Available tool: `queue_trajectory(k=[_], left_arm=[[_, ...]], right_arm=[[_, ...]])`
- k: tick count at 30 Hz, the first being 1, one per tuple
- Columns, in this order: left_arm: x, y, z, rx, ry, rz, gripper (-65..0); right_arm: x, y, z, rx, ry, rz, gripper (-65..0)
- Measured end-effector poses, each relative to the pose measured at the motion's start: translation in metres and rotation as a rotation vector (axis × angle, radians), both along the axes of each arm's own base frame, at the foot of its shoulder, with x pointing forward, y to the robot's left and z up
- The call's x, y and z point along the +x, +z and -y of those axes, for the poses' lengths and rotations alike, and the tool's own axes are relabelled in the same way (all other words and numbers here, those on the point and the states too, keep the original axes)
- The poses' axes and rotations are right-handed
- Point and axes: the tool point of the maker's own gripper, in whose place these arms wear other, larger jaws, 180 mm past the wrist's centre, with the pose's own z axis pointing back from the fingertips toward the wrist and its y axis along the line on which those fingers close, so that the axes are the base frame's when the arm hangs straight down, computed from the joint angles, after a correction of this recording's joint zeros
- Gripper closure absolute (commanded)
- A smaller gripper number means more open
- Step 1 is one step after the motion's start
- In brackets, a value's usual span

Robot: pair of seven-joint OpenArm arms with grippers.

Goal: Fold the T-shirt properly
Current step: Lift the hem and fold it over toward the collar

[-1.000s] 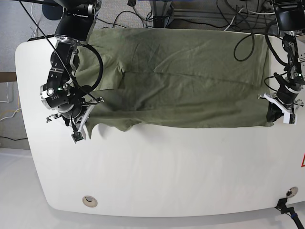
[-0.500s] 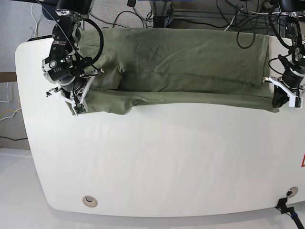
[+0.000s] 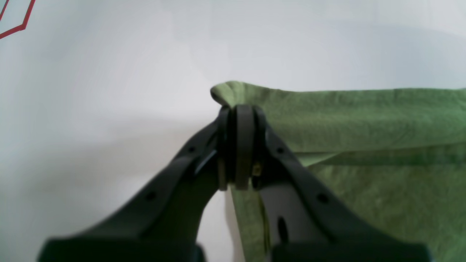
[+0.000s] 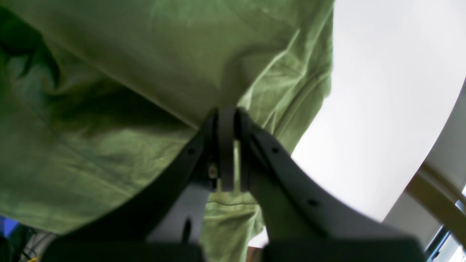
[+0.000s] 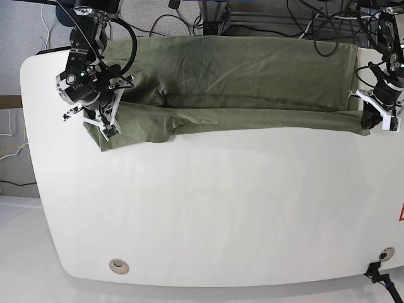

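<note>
My left gripper needs to let go of the pinched corner on the T-shirt's flat side edge (image 5: 354,88) (image 3: 258,222), a little beyond the long fold.
The olive-green T-shirt (image 5: 240,82) lies across the far part of the white table, its near edge lifted into a long fold. My left gripper (image 5: 377,118), on the base view's right, is shut on the shirt's corner; in the left wrist view the closed gripper (image 3: 238,109) pinches a bunched corner of the shirt (image 3: 364,120). My right gripper (image 5: 104,126), on the base view's left, is shut on the shirt's other near corner; in the right wrist view the closed gripper (image 4: 227,111) grips the shirt's cloth (image 4: 109,145), which hangs around it.
The white table (image 5: 214,214) has a curved front edge and a round grommet (image 5: 118,266) near its front left. Cables and stand legs (image 5: 214,16) run behind the far edge. A red mark (image 5: 401,213) sits at the right edge.
Both grippers have moved toward the table's far side, carrying the shirt's near edge with them. The fold has grown narrower and the bare table in front wider.
</note>
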Motion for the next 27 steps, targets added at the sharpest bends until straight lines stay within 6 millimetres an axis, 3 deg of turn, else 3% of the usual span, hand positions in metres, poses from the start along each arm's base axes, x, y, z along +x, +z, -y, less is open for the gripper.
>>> queue_trajectory(k=[7,20,27], left_arm=[[-0.006,-0.005,0.000,0.002,-0.001,-0.020,0.0],[-0.047,-0.030,0.016,-0.024,-0.100,-0.131,0.0],[-0.054,-0.034,0.015,-0.019,-0.103,-0.152,0.0]], right_arm=[[0.001,0.000,-0.006,0.049,0.018,0.068,0.0],[-0.044,-0.021,-0.009,0.170,-0.012,0.007,0.0],[-0.049,-0.022,-0.007,0.165,-0.008,-0.003,0.0]])
